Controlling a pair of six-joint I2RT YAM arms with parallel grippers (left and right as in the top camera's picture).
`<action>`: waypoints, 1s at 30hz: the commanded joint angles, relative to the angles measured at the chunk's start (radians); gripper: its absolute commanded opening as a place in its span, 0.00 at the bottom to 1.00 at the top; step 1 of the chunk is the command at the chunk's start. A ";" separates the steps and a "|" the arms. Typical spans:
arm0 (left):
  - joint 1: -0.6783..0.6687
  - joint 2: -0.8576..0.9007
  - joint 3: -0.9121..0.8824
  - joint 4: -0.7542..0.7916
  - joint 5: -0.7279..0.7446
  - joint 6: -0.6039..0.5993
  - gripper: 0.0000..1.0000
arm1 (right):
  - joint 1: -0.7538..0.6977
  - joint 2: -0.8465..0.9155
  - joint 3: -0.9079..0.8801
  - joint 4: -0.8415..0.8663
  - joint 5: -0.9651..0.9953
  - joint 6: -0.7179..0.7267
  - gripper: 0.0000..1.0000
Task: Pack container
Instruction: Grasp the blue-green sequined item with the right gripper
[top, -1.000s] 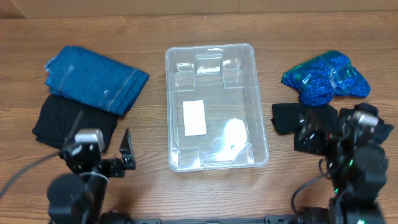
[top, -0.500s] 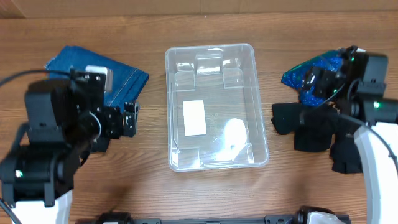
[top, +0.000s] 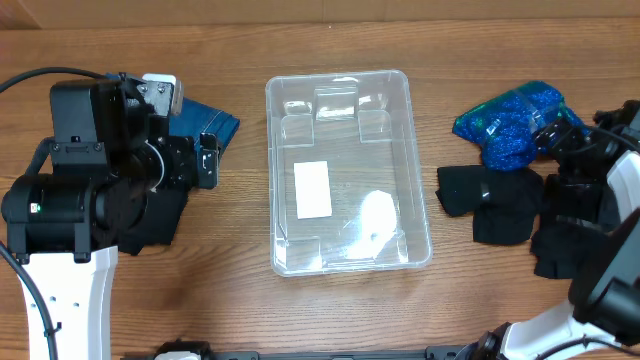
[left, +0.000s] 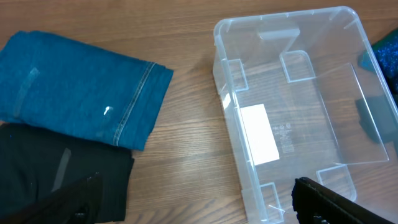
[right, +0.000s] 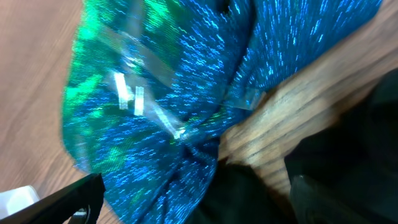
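Next, my right gripper grabs the gathered middle (top: 543, 123) (right: 231, 87) of the shiny blue sequined fabric, near its clear strap on the black cloths' side.
The clear container (top: 271, 180) stands in the middle of the table with nothing inside; a white label (top: 313, 189) shows on its bottom. It also shows in the left wrist view (left: 224, 93). My left gripper (top: 205, 160) is open and empty, above the edge of a folded blue denim piece (left: 74, 87) and a black cloth (left: 56, 174), left of the container. My right gripper (top: 565, 140) is open and empty, above a shiny blue sequined fabric (right: 174, 93) and black cloths (top: 495, 200) on the right.
The denim (top: 215, 125) and the left black cloth (top: 150, 220) are partly hidden under my left arm. The sequined fabric (top: 510, 125) lies at the back right. Bare wooden table lies in front of the container.
The left arm has risen a little, the right has come down, and both have swung back from the table's front edge: the left now over the denim and black cloth, the right over the sequined fabric. The container has not moved.
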 joint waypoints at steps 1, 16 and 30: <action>0.007 0.000 0.022 0.007 -0.010 -0.007 1.00 | -0.003 0.056 0.027 0.051 -0.028 0.090 1.00; 0.007 0.000 0.022 0.018 -0.010 -0.007 1.00 | 0.099 0.227 0.027 0.282 -0.095 0.167 0.36; 0.095 0.000 0.022 0.014 -0.138 -0.056 1.00 | 0.126 -0.272 0.028 0.208 -0.136 -0.011 0.04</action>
